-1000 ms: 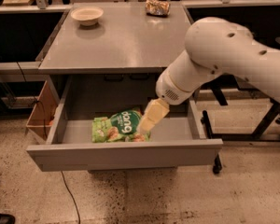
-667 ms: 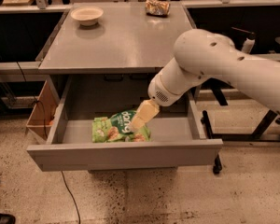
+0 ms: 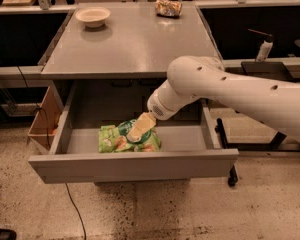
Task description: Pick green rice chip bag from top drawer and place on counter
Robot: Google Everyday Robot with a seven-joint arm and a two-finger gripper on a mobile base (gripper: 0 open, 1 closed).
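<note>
Next, the gripper closes on the back part (image 3: 144, 129) of the green rice chip bag, on the side of the bag away from the front of the drawer.
The green rice chip bag (image 3: 121, 138) lies flat in the open top drawer (image 3: 132, 166), left of its middle. My gripper (image 3: 139, 128) reaches down into the drawer from the right on the white arm and sits right over the bag's right half, covering its logo. The grey counter (image 3: 132, 41) is above the drawer.
A white bowl (image 3: 92, 17) stands at the counter's back left and a crumpled gold-brown foil bag (image 3: 168, 7) at its back right. A cardboard box (image 3: 44, 119) sits left of the drawer. Dark side shelves flank the table, with a bottle (image 3: 264, 49) on the right.
My arm has swung left and lower into the drawer, bringing the gripper from the bag's right edge onto the bag. The bag has not moved.
</note>
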